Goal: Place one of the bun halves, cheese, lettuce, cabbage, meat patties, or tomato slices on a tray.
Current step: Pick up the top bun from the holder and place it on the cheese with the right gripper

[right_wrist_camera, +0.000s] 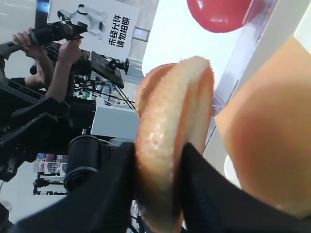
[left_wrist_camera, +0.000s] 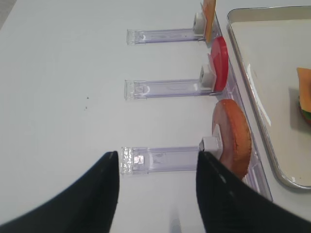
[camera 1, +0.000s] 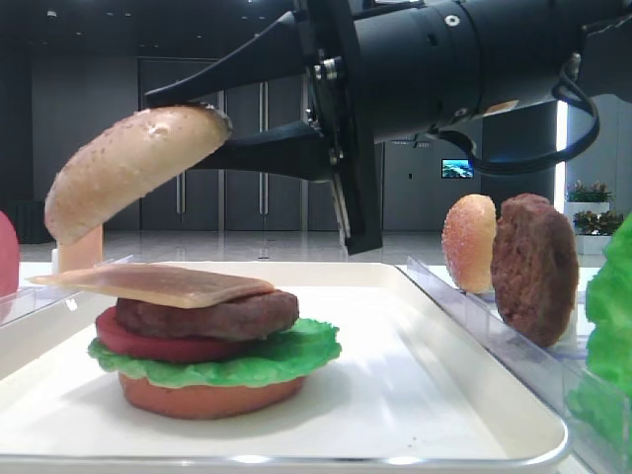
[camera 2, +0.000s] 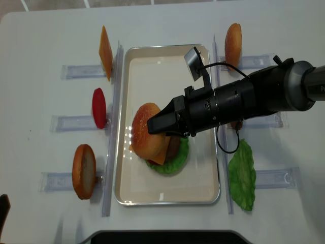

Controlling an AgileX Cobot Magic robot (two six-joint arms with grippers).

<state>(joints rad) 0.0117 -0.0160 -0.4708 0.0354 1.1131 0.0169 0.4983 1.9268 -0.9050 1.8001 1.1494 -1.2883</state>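
Next, I let go of the seeded bun top with my right gripper on the cheese of the stack (camera 2: 155, 138) (right_wrist_camera: 279, 136), in the white tray.
My right gripper (camera 1: 188, 123) is shut on the seeded bun top (camera 1: 128, 168), one finger on the dome and one under the flat side. The bun half (camera 2: 147, 137) hangs tilted, its left edge lower, just above a stack on the white tray (camera 2: 167, 56) and apart from it. The stack has cheese (camera 1: 158, 281) on a meat patty (camera 1: 227, 316), a tomato slice (camera 1: 148, 341), lettuce (camera 1: 276, 360) and a bottom bun (camera 1: 207, 395). In the right wrist view the bun (right_wrist_camera: 170, 136) fills the jaws. My left gripper (left_wrist_camera: 158, 158) is open over bare table, holding nothing.
Clear racks line both long sides of the tray. On the left stand a cheese slice (camera 2: 105, 51), a tomato slice (camera 2: 99, 108) and an orange bun (camera 2: 84, 170). On the right stand a speckled bun (camera 2: 233, 43), a patty (camera 1: 533, 267) and a lettuce leaf (camera 2: 242, 175).
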